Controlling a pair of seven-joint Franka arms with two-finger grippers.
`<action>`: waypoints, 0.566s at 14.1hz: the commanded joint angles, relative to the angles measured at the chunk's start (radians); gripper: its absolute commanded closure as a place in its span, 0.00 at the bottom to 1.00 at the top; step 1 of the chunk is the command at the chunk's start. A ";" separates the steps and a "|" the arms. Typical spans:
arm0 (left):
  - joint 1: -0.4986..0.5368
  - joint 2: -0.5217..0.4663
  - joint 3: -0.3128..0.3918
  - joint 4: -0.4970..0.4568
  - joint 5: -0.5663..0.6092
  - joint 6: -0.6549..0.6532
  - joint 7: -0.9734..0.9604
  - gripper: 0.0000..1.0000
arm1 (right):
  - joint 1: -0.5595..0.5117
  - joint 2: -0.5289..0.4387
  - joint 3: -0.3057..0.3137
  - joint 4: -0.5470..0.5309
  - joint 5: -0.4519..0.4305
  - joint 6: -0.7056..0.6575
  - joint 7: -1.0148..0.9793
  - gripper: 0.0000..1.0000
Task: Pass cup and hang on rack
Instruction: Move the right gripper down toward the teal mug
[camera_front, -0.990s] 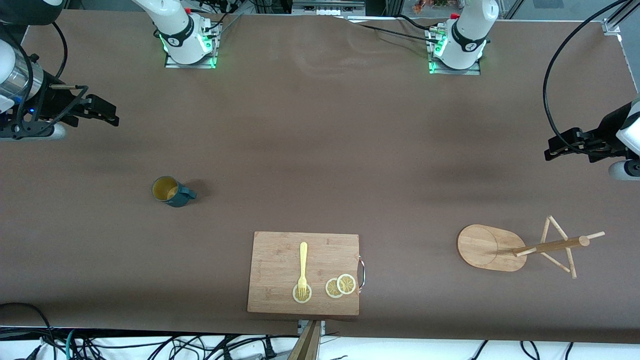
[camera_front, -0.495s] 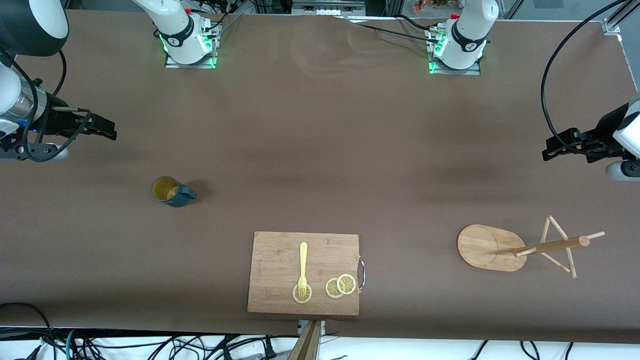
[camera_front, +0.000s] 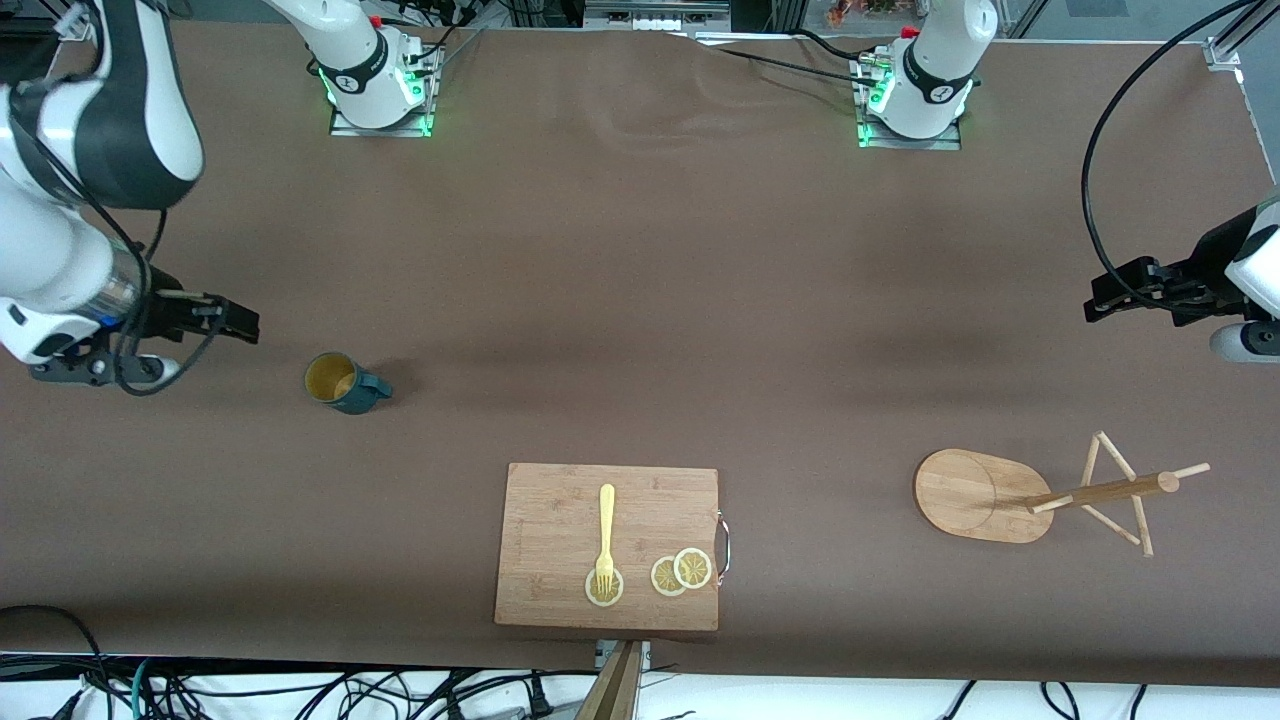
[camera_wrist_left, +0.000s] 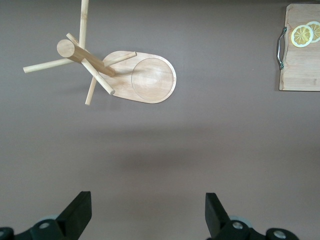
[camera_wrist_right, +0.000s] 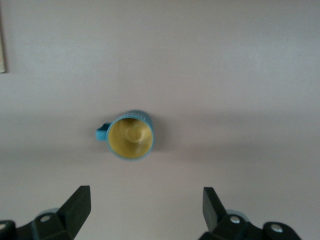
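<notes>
Next, I close my right gripper on the teal cup's rim (camera_front: 307, 371) (camera_wrist_right: 152, 142) opposite its handle, with one finger inside the cup, so that the handle stays free.
The teal cup (camera_front: 343, 383) with a yellow inside stands upright on the table toward the right arm's end, its handle pointing toward the table's middle. It also shows in the right wrist view (camera_wrist_right: 131, 135). My right gripper (camera_front: 238, 327) is open and empty, in the air beside the cup, apart from it. The bamboo rack (camera_front: 1040, 492) stands toward the left arm's end and also shows in the left wrist view (camera_wrist_left: 115, 72). My left gripper (camera_front: 1100, 303) is open and empty, waiting above the table near that end.
A wooden cutting board (camera_front: 560, 500) near the front edge holds a yellow fork (camera_front: 605, 535) and lemon slices (camera_front: 681, 572); its corner shows in the left wrist view (camera_wrist_left: 300, 65). Both arm bases stand along the table's back edge.
My right gripper has moved down and toward the cup, closing part of the gap. The left arm has stayed nearly still. The cup and rack have not moved.
</notes>
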 joint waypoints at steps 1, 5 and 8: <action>-0.004 0.000 0.010 0.016 -0.010 -0.008 0.002 0.00 | -0.006 -0.018 0.004 -0.152 -0.015 0.179 -0.008 0.01; -0.012 -0.043 0.010 -0.021 -0.001 -0.012 0.002 0.00 | -0.006 0.025 0.004 -0.307 -0.015 0.417 -0.008 0.01; -0.010 -0.052 0.010 -0.041 -0.006 -0.021 0.002 0.00 | -0.006 0.077 0.004 -0.436 -0.015 0.707 -0.009 0.01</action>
